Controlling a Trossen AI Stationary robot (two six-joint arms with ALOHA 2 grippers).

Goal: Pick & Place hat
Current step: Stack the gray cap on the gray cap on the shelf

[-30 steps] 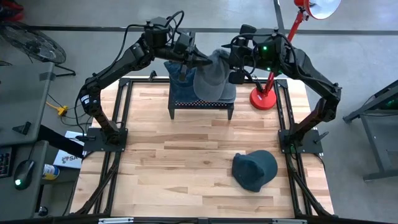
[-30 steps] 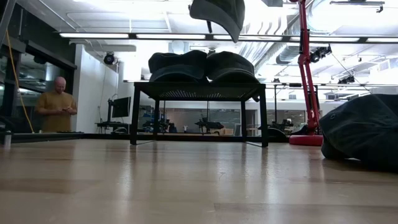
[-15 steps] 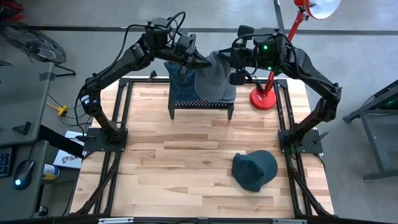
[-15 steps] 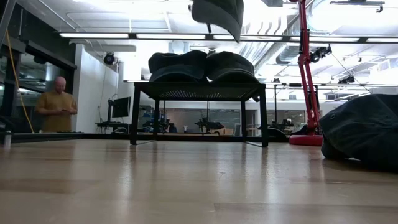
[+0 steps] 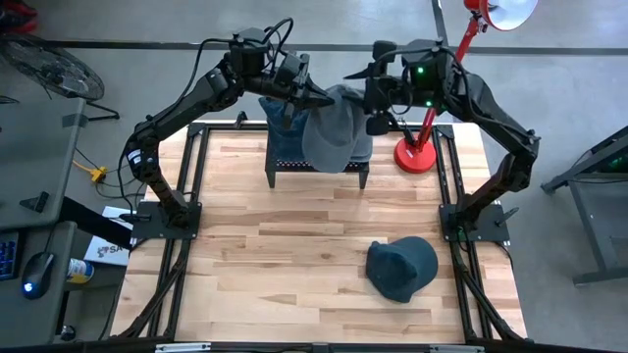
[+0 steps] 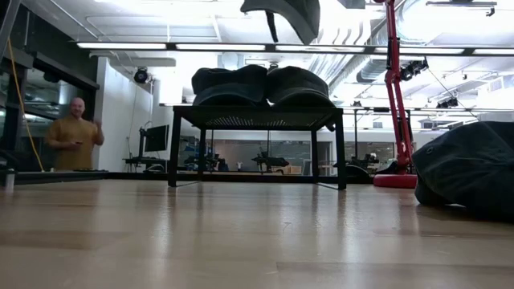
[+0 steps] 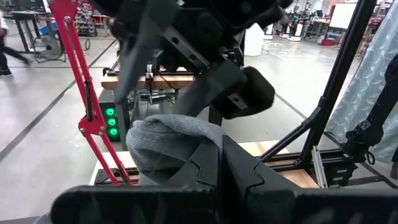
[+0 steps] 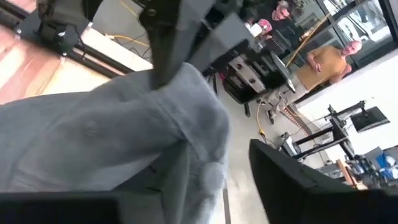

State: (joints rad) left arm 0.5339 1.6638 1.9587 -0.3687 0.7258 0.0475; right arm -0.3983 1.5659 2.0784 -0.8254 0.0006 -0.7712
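Note:
My right gripper will take the hat's top button (image 8: pixel 214 177) and level the grey hat before putting it on the rack, because the hat hangs at a slant from my left gripper.
A grey hat (image 5: pixel 329 132) hangs in the air above a black rack (image 5: pixel 316 169) at the table's far edge. In the low view the grey hat (image 6: pixel 283 12) is high over the rack (image 6: pixel 257 119). My left gripper (image 5: pixel 312 98) is at the hat's left side, shut on it. My right gripper (image 5: pixel 371 103) stands open at the hat's right side. Two dark hats (image 6: pixel 229 83) (image 6: pixel 299 83) rest on the rack top. A dark teal hat (image 5: pixel 402 267) lies on the table, near right. My left gripper (image 7: pixel 214 165) pinches a bunched fold of the grey hat's cloth (image 7: pixel 171 143) between its two fingers, coming level from the table's left. The hat is lifted clear and hangs below the fingers. My right gripper (image 8: pixel 219 149) is open; grey cloth (image 8: pixel 124 137) lies against one finger (image 8: pixel 177 183), but I cannot tell if it touches.
A red desk lamp's base (image 5: pixel 417 155) stands right of the rack, and its pole (image 6: pixel 393 88) rises beside it. Bare wooden table (image 5: pixel 294 245) lies in front of the rack. A person (image 6: pixel 74 132) stands in the room beyond.
The grey hat has shifted a little toward the table's left and near edge, and its lower part now hangs over the rack's front. In the low view it has risen slightly. My right gripper has drawn a bit toward the right, away from the hat.

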